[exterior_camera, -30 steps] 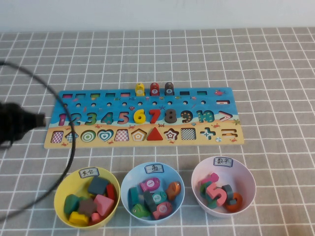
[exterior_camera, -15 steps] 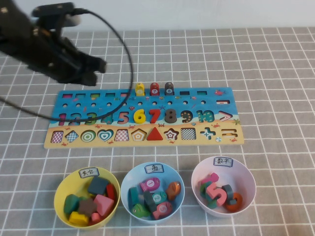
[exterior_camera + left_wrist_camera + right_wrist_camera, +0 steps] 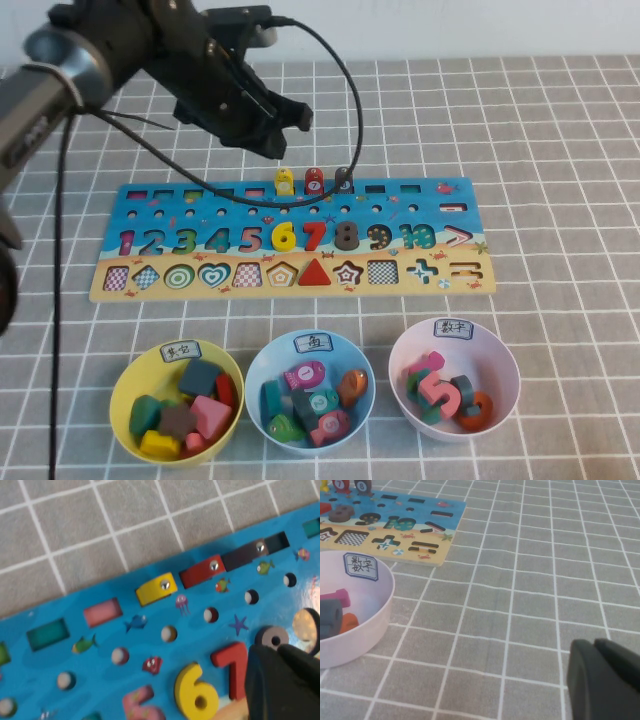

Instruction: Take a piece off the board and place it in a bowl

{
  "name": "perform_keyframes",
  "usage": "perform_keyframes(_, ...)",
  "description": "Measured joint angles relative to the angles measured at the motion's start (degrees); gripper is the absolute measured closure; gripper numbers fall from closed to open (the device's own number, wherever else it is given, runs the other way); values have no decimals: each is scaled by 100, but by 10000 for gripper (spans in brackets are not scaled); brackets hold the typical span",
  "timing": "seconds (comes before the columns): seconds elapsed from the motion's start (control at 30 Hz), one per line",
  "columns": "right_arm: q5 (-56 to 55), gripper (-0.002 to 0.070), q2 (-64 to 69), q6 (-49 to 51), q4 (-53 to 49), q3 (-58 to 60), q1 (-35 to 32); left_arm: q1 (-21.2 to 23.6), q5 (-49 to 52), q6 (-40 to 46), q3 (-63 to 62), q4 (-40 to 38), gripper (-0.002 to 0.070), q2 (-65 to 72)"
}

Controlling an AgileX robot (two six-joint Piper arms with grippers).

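Note:
The robot's left gripper should close on the sides of the yellow fish piece [image 3: 285, 183] [image 3: 157, 588], next to the red fish in the far row of the board.
The yellow fish piece [image 3: 285, 182] stands in the board's far row beside a red fish [image 3: 314, 181] and a dark grey fish [image 3: 343, 179]. The long blue wooden board [image 3: 452, 222] lies mid-table. The light blue bowl [image 3: 352, 354] sits in front of it, holding several pieces. My left gripper [image 3: 287, 122] hovers just beyond the board's far edge, above the yellow fish, shut and empty. In the left wrist view the yellow piece [image 3: 156, 588] lies ahead of the gripper [image 3: 280, 677], over the board [image 3: 100, 660]. My right gripper [image 3: 605, 680] is shut, low over bare cloth.
A yellow bowl [image 3: 125, 385] of shape pieces sits front left and a pinkish-white bowl [image 3: 500, 360] of numbers front right, also in the right wrist view [image 3: 370, 610]. Numbers 6, 7, 8 and a red triangle remain on the board. The arm's black cable loops over the board.
My left arm has swung from the table's left edge up and to the right, and now sits beyond the board's far edge near the fish pieces. Nothing on the board moved.

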Motion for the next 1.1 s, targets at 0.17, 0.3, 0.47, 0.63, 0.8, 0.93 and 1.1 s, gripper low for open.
perform_keyframes(0.17,0,694,0,0,0,0,0,-171,200,-74,-699,248,675,545)
perform_keyframes(0.3,0,694,0,0,0,0,0,-299,407,-259,-1155,439,675,867)
perform_keyframes(0.47,4,694,0,0,0,0,0,-317,382,-315,-1406,663,642,1021)
perform_keyframes(0.63,4,694,0,0,0,0,0,-317,226,-396,-1405,847,432,1048)
perform_keyframes(0.8,4,694,0,0,0,0,0,-317,101,-767,-1405,878,318,1140)
perform_keyframes(0.93,4,694,0,0,0,0,0,-317,-8,-859,-1405,920,302,1292)
perform_keyframes(1.1,4,694,0,0,0,0,0,-317,-128,-1014,-1405,1141,300,1439)
